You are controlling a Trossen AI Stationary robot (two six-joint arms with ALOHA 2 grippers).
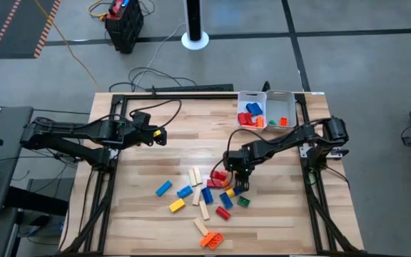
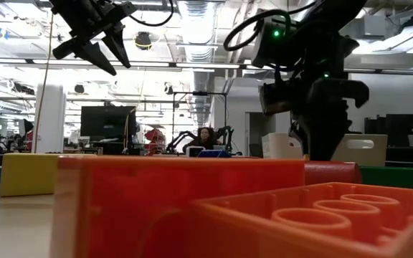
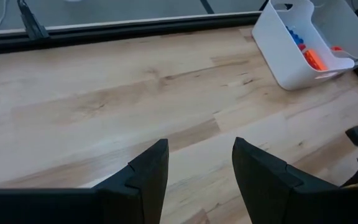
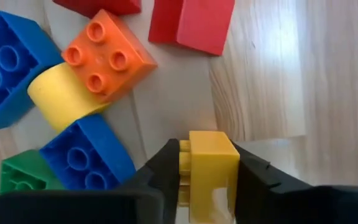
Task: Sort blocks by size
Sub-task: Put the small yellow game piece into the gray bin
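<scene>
My right gripper should set the small yellow brick down next to the green brick inside the gray bin [image 1: 270,122].
Loose blocks [image 1: 204,196], red, blue, orange, yellow, green and pale wooden bars, lie scattered on the near middle of the table. My right gripper [image 1: 237,183] stands over the pile's right edge, pointing down, shut on a small yellow brick [image 4: 211,163]. Beside it lie an orange brick [image 4: 107,59], blue bricks [image 4: 86,158], a yellow cylinder [image 4: 58,96] and red bricks [image 4: 194,22]. My left gripper [image 1: 164,135] hovers open above bare wood at the table's left half, its fingers [image 3: 148,174] holding nothing. My right gripper pinches the small yellow brick between its two fingers, coming from above and pointing steeply down. One finger [image 4: 165,169] lies against the brick's studded face [image 4: 184,163], the other [image 4: 252,177] against the opposite face. Whether the brick is clear of the table I cannot tell.
A white bin and a gray bin at the far right hold several red, blue and orange bricks. A big orange brick [image 2: 192,208] fills the front of the low view. Bare wood lies across the table's far and left parts [image 1: 184,121].
</scene>
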